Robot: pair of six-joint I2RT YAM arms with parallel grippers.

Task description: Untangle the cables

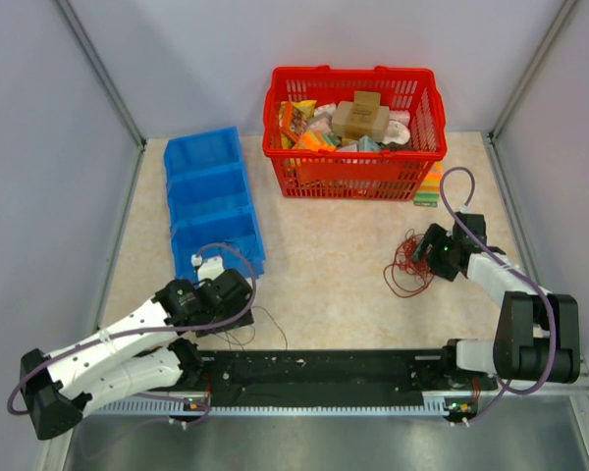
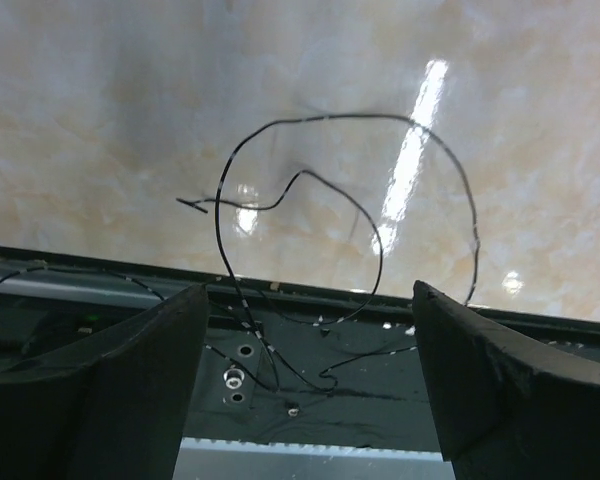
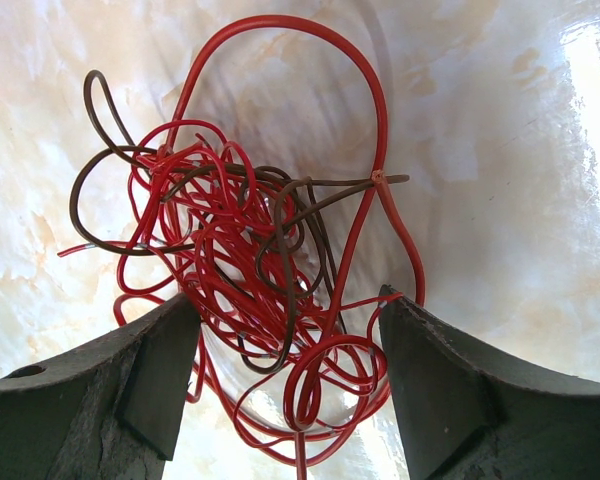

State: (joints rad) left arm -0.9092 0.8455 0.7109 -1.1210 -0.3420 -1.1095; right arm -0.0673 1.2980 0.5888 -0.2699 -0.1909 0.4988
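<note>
The black wire spills over the black base bar with its loops spread wide, so the robot's left gripper should pinch the crossing parts of the wire (image 2: 263,342) and lift them into the blue bin.
The cables (image 3: 242,225) are a loose tangle of thin red and dark-brown wire on the marble table, seen as a small red bundle (image 1: 407,267) at the right. My right gripper (image 3: 285,300) is open and straddles the near part of the tangle, with loops lying between its fingers and not pinched; it sits at the bundle's right edge (image 1: 425,253). A separate thin black wire (image 2: 330,116) curls over the table and onto the black base rail (image 2: 310,370), and shows as a faint loop (image 1: 260,332). My left gripper (image 2: 310,290) hangs open above that wire, holding nothing (image 1: 240,306).
A row of blue bins (image 1: 211,201) stands at the back left. A red basket (image 1: 353,175) full of packets stands at the back centre, with a striped block (image 1: 428,186) beside it. The black base rail (image 1: 324,373) runs along the near edge.
</note>
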